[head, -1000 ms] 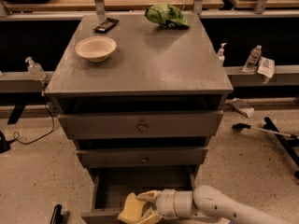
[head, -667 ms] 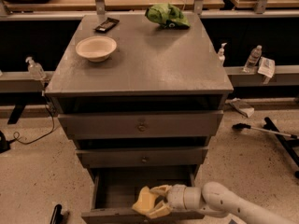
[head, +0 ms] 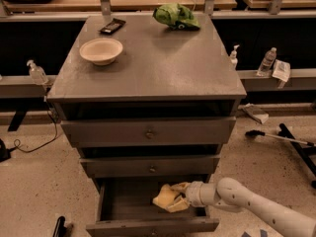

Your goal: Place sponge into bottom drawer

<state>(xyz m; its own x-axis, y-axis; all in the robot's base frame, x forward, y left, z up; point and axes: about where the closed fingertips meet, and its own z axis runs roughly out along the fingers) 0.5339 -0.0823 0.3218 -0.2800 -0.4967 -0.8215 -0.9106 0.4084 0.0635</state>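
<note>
My gripper is holding the sponge. Next, I release it inside the open bottom drawer (head: 176, 195), in the half that is nearer my white arm.
The bottom drawer (head: 123, 201) of the dark grey cabinet stands pulled open, its front edge near the lower frame border. The pale yellow sponge (head: 165, 198) is held over the drawer's right half, inside its opening. My gripper (head: 174, 197) comes in from the lower right on a white arm and is shut on the sponge, with its yellowish fingers (head: 178, 187) above and below the foam. I cannot tell whether the sponge touches the drawer floor.
The two shallower drawers (head: 148, 131) above are pushed in. On the cabinet top (head: 158, 68) sit a beige bowl (head: 101, 50), a green cloth lump (head: 176, 16) and a dark flat object (head: 112, 25). Bottles stand on the side ledges. A dark tool lies on the floor at right (head: 276, 137).
My gripper has carried the sponge to the right and a little further back into the open bottom drawer. Nothing else has moved.
</note>
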